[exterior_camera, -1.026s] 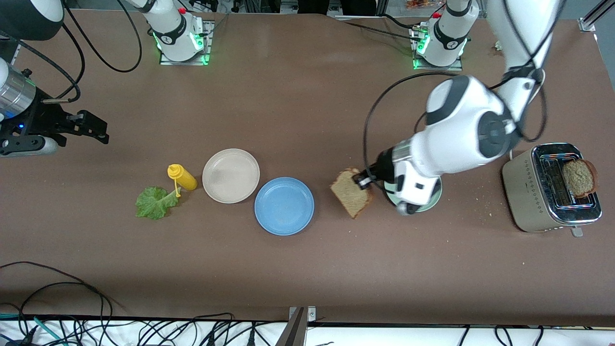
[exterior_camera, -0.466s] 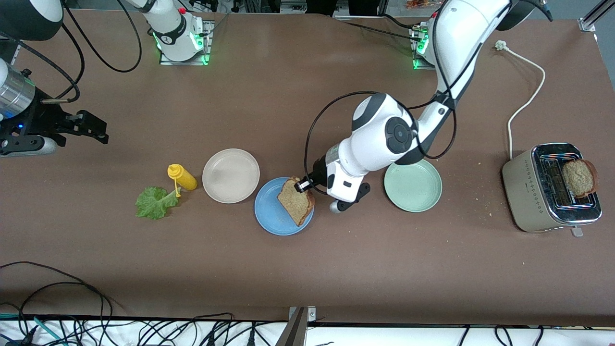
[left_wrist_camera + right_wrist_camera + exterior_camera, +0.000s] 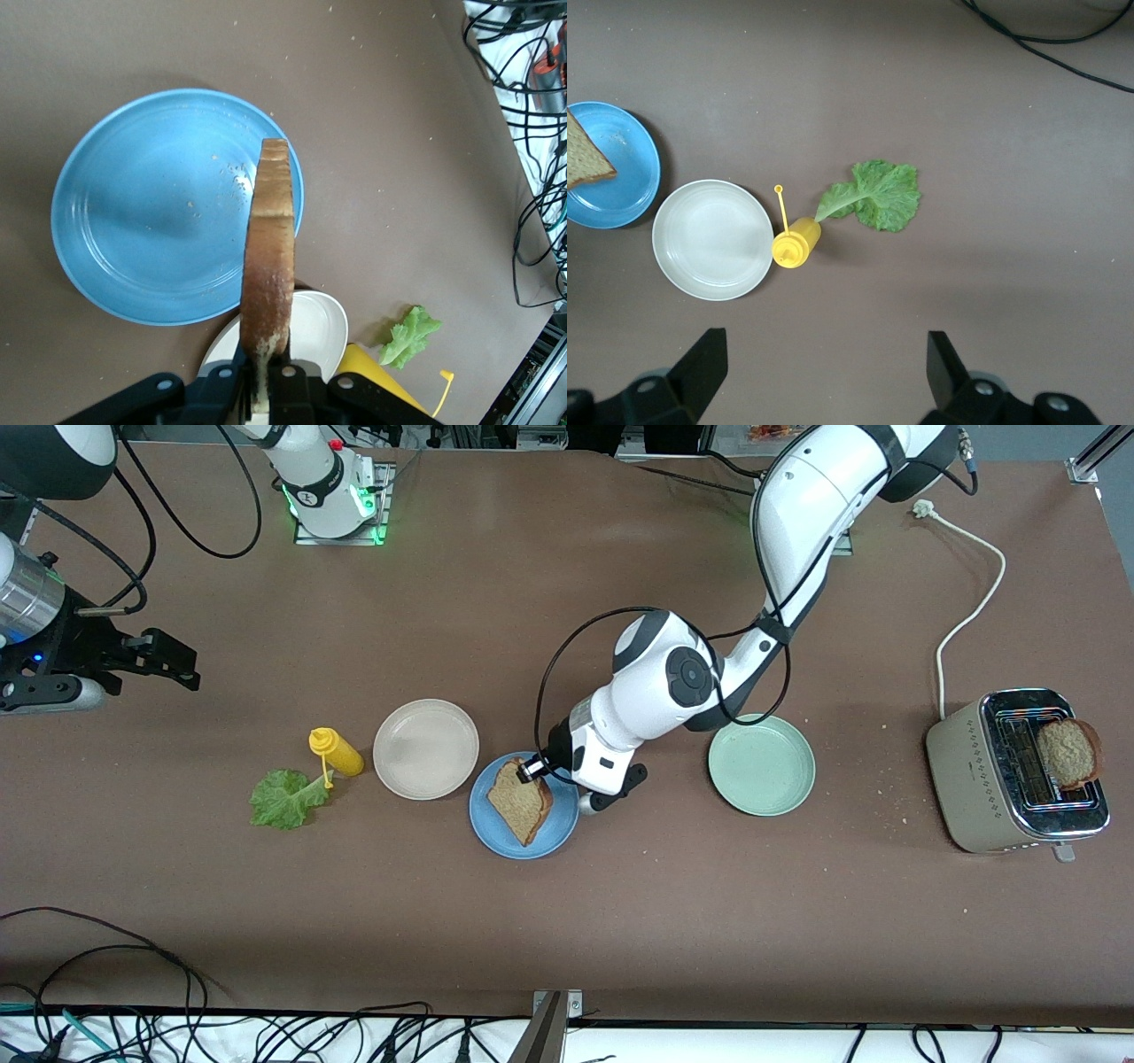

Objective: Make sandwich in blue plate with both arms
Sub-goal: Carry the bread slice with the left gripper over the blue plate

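Next, I let go of the bread slice with my left gripper so that it lies flat on the middle of the blue plate [image 3: 525,807] [image 3: 175,212].
A brown bread slice [image 3: 520,804] hangs edge-up over the blue plate [image 3: 558,828], pinched at one corner by my left gripper [image 3: 532,770], which is shut on it. In the left wrist view the bread slice [image 3: 268,248] stands upright between the jaws of the left gripper [image 3: 270,394], above the blue plate [image 3: 142,212]. A second bread slice [image 3: 1069,751] sticks out of the toaster [image 3: 974,775]. The lettuce leaf [image 3: 283,800] lies on the table toward the right arm's end. My right gripper [image 3: 173,662] waits open over bare table there, with the lettuce [image 3: 874,195] in its view.
A yellow squeeze bottle [image 3: 336,752] lies between the lettuce and a beige plate [image 3: 425,748], which sits beside the blue plate. A pale green plate [image 3: 762,769] sits toward the left arm's end. The toaster's white cord [image 3: 970,584] trails across the table. Cables run along the front edge.
My left arm has carried the bread slice from beside the green plate to over the blue plate. The right arm has not moved.
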Motion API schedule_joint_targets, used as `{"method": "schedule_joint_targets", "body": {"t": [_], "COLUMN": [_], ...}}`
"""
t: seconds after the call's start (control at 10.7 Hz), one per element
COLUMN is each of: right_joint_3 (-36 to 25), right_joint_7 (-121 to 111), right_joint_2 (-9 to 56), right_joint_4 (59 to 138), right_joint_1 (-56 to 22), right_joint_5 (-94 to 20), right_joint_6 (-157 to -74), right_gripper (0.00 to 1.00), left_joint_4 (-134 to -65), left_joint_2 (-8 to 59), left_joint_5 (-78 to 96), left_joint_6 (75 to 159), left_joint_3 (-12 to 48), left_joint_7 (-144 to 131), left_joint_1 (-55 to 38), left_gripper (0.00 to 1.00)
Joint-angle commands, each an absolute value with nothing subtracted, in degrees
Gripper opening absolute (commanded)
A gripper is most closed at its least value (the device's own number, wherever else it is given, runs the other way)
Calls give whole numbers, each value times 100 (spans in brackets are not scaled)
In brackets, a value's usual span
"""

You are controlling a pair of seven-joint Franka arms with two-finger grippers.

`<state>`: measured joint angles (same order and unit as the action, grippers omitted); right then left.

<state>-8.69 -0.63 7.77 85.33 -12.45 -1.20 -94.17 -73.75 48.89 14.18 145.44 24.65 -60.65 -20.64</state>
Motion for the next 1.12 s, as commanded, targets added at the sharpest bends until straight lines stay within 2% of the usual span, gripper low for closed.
{"method": "schedule_joint_targets", "body": {"t": [0.0,0.19,0.75,0.84,0.93,1.03], "right_joint_3": [-870,-870,-870,-870,-870,-870], "right_joint_7": [-114,-114,-114,-114,-114,-114], "right_joint_2": [756,756,756,756,756,756], "right_joint_4": [8481,8481,8481,8481,8481,8481], "right_joint_1": [-1222,-1222,-1222,-1222,-1222,-1222], "right_joint_5": [-202,-202,-211,-211,-211,-211], "right_joint_6": [-9378,-9369,-9378,-9378,-9378,-9378], "right_gripper": [100,100,100,100,100,100], "left_joint_4": [-6936,-6838,-6706,-6706,-6706,-6732], "left_joint_2": [5290,5352,5581,5581,5581,5564], "left_joint_5": [1512,1529,1529,1529,1529,1521], "left_joint_6": [14678,14678,14678,14678,14678,14678], "left_joint_3": [2321,2032,1969,1977,1969,1969], "left_joint_7": [-5994,-6003,-6003,-6012,-6020,-6021], "left_joint_1": [-2319,-2592,-2742,-2751,-2751,-2742], "left_gripper": [0,0,0,15,50,73]}}
